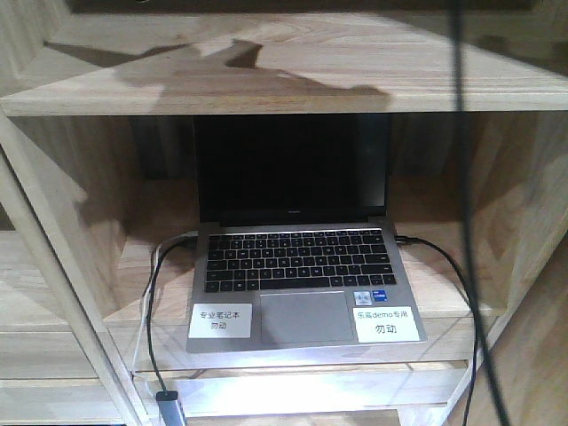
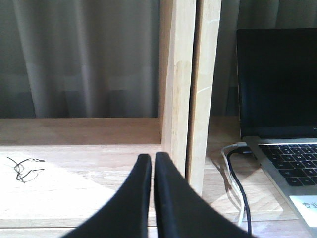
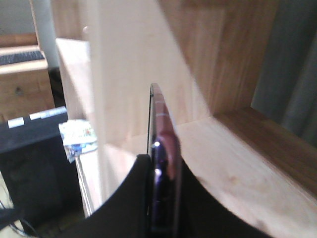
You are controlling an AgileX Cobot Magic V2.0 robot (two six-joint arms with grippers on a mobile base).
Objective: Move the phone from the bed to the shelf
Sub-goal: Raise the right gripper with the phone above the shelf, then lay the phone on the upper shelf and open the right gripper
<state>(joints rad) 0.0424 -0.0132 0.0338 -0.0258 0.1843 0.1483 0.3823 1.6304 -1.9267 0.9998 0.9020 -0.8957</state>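
Next, my right gripper lets go of the phone flat on the pale upper board [image 1: 195,26] [image 3: 228,161] above the open silver laptop.
The phone [image 3: 161,129] stands edge-on in the right wrist view, a slim dark slab with a pinkish edge. My right gripper [image 3: 162,166] is shut on its lower part, above a pale board of the shelf [image 3: 233,148]. My left gripper [image 2: 152,158] is shut on nothing and hovers over another shelf board [image 2: 74,163], just left of an upright divider [image 2: 190,89]. In the front view the shelf [image 1: 266,80] fills the frame, and neither gripper nor the phone shows there. The bed is out of view.
An open silver laptop [image 1: 293,257] sits in the middle compartment, with white labels on its palm rest and cables [image 1: 155,311] hanging over the front edge. It lies right of the divider. A grey curtain [image 2: 84,59] hangs behind. A small packet [image 3: 78,138] lies at left.
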